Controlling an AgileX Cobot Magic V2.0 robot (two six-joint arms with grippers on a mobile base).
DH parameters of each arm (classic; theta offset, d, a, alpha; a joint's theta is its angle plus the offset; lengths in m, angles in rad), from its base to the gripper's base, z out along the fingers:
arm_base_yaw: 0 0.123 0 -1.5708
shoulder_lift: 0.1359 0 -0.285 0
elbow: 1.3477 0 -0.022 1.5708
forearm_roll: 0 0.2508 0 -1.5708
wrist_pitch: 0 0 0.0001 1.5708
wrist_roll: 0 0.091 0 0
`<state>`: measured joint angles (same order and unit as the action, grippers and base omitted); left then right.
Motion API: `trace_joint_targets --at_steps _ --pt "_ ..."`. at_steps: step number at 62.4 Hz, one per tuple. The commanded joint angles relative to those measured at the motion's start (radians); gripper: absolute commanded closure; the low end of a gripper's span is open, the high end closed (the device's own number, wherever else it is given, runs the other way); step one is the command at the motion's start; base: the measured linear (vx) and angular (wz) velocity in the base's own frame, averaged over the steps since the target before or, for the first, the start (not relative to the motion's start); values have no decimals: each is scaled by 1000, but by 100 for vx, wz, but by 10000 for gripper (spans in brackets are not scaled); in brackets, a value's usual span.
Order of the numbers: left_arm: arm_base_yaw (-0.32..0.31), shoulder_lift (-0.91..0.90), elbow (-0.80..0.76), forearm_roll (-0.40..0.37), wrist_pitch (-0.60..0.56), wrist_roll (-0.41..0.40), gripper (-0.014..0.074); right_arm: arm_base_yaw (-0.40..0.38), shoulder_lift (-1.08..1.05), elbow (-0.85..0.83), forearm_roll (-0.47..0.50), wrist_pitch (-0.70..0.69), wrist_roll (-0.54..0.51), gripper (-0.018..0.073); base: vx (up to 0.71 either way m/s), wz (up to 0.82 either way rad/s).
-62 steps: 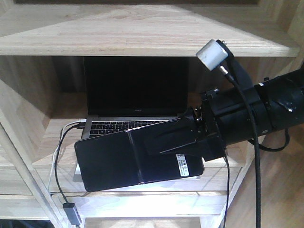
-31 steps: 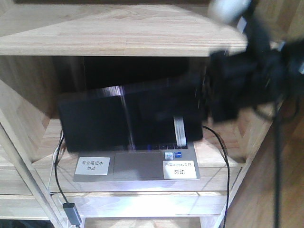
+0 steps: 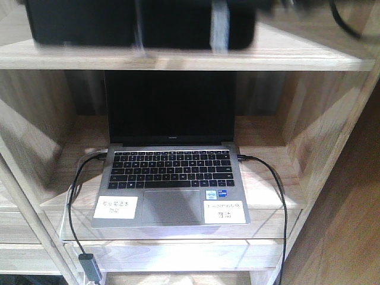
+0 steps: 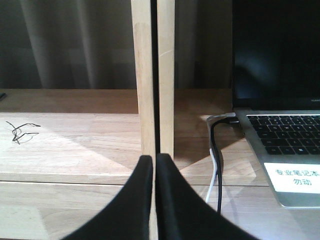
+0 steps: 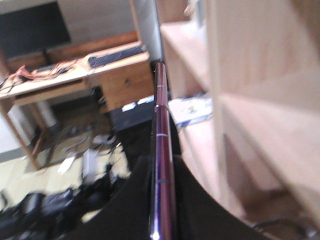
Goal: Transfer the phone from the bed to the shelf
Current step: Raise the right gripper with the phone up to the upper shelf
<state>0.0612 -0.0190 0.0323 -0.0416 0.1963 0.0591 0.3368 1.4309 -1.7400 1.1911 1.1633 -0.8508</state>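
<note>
I should release the phone from my right gripper on the upper board of the shelf (image 3: 111, 25), above the open grey laptop.
The phone (image 3: 119, 27) is a blurred black slab at the top of the front view, level with the upper board of the shelf (image 3: 297, 56). Whether it touches the board I cannot tell. The right wrist view shows the phone (image 5: 161, 115) edge-on, its pinkish edge running up from my right gripper (image 5: 162, 167), which is shut on it, with the shelf boards (image 5: 240, 100) close on the right. My left gripper (image 4: 154, 160) is shut on nothing, low in front of a shelf upright (image 4: 152, 75). The bed is out of view.
An open grey laptop (image 3: 169, 172) fills the middle shelf bay, with a cable on its left (image 3: 71, 202) and another on its right (image 3: 278, 190). Behind the phone in the right wrist view stand a wooden desk with a keyboard (image 5: 107, 57) and floor clutter (image 5: 55, 200).
The phone has risen from in front of the laptop to the upper board's height and turned level. The right arm has gone almost wholly out of the front view at the top.
</note>
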Motion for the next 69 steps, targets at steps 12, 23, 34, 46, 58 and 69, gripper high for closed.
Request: trace_joint_targets --at_steps 12,23,34,46,58,69 --pt "0 -8 7 -9 -70 0 595 -6 163 -251 92 -151 2 561 0 0" --pt "0 -8 7 -9 -70 0 595 -6 281 -365 131 -227 2 561 0 0" --pt "0 -8 7 -9 -70 0 595 6 362 -437 132 -273 5 561 0 0" --pt "0 -8 7 -9 -70 0 595 63 413 -448 115 -371 0 561 0 0" --pt "0 -8 7 -9 -70 0 595 101 459 -448 75 -446 -6 561 0 0" --pt "0 -8 7 -9 -70 0 595 104 506 -448 68 -466 -6 561 0 0"
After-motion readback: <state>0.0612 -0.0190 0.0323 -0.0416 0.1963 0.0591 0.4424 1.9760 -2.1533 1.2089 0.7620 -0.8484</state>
